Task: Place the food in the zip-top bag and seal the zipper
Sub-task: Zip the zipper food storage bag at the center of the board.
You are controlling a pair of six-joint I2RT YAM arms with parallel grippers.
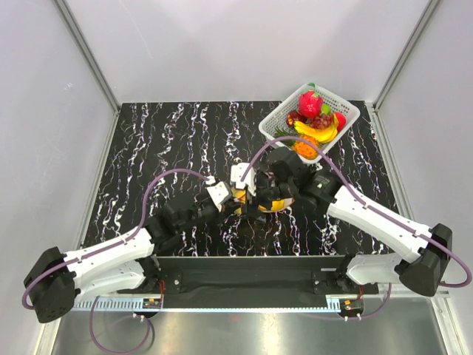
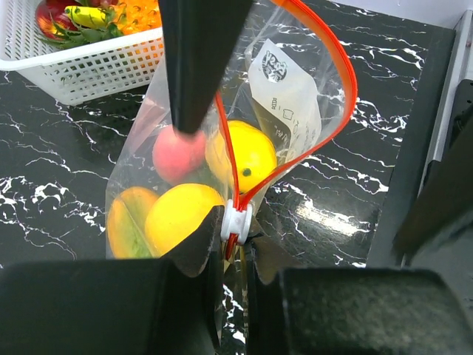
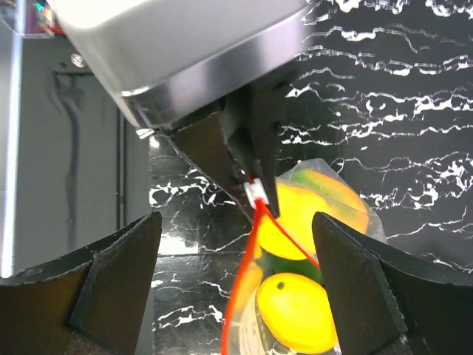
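The white slider is crowded by my left gripper's fingers, so my right gripper needs to pinch the zipper next to it while my left gripper opens and takes the zipper's end (image 2: 230, 247).
The clear zip-top bag (image 2: 295, 103) stands open on the black marble table. Its red-orange zipper (image 2: 347, 89) loops round the mouth to a white slider (image 2: 236, 222). Inside lie a yellow lemon (image 2: 251, 155), a pink fruit (image 2: 177, 154) and yellow-orange fruits (image 2: 177, 218). My left gripper (image 2: 235, 248) is shut on the bag's corner just below the slider. My right gripper (image 3: 235, 229) is open above the bag (image 3: 325, 222), its fingers (image 3: 118, 281) straddling the mouth. One of its black fingers (image 2: 196, 59) hangs in front of the bag. Both grippers meet at mid-table (image 1: 255, 196).
A white slotted basket (image 1: 275, 122) with more toy food, a red fruit (image 1: 309, 103), a banana (image 1: 318, 133) and grapes, stands at the back right of the table. It shows at the top left of the left wrist view (image 2: 89, 70), just behind the bag.
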